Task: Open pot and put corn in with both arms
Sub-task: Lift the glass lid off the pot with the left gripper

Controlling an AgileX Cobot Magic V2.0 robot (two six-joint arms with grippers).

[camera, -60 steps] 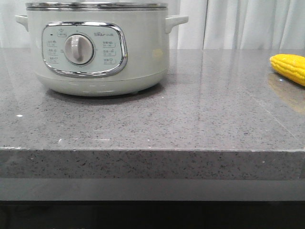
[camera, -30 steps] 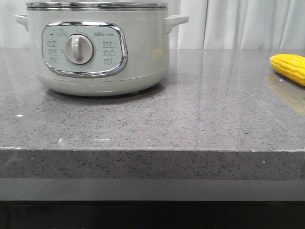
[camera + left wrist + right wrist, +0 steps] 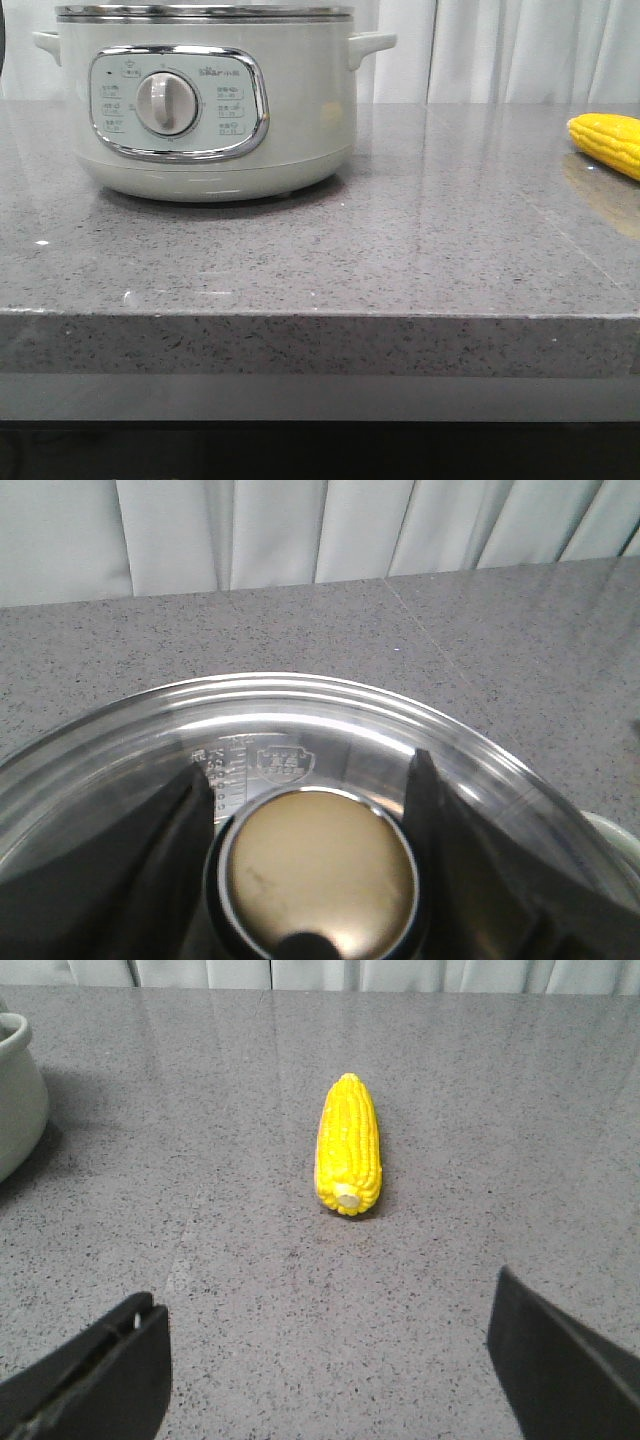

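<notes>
I move my right gripper to the middle of the yellow corn [image 3: 608, 139] [image 3: 348, 1144] next and close it there across the corn's long sides.
The pale green-white pot [image 3: 210, 110] stands at the back left of the grey counter, its glass lid [image 3: 300, 710] on it. In the left wrist view my left gripper [image 3: 312, 772] sits over the lid, its dark fingers [image 3: 180, 840] pressed against both sides of the round brass-coloured lid knob [image 3: 318, 870]. The yellow corn [image 3: 608, 140] lies at the far right of the counter. In the right wrist view the corn [image 3: 348, 1145] lies pointing toward my right gripper [image 3: 322, 1295], which is wide open and empty, a short way from it above the counter.
The grey speckled counter [image 3: 400, 250] has its front edge close to the camera. White curtains [image 3: 520, 50] hang behind it. The pot's side [image 3: 15, 1090] shows at the edge of the right wrist view. A dark sliver [image 3: 2, 40] shows at the front view's top left.
The pot has shifted very slightly to the right. A dark sliver has appeared at the top left edge of the front view. The corn has not moved.
</notes>
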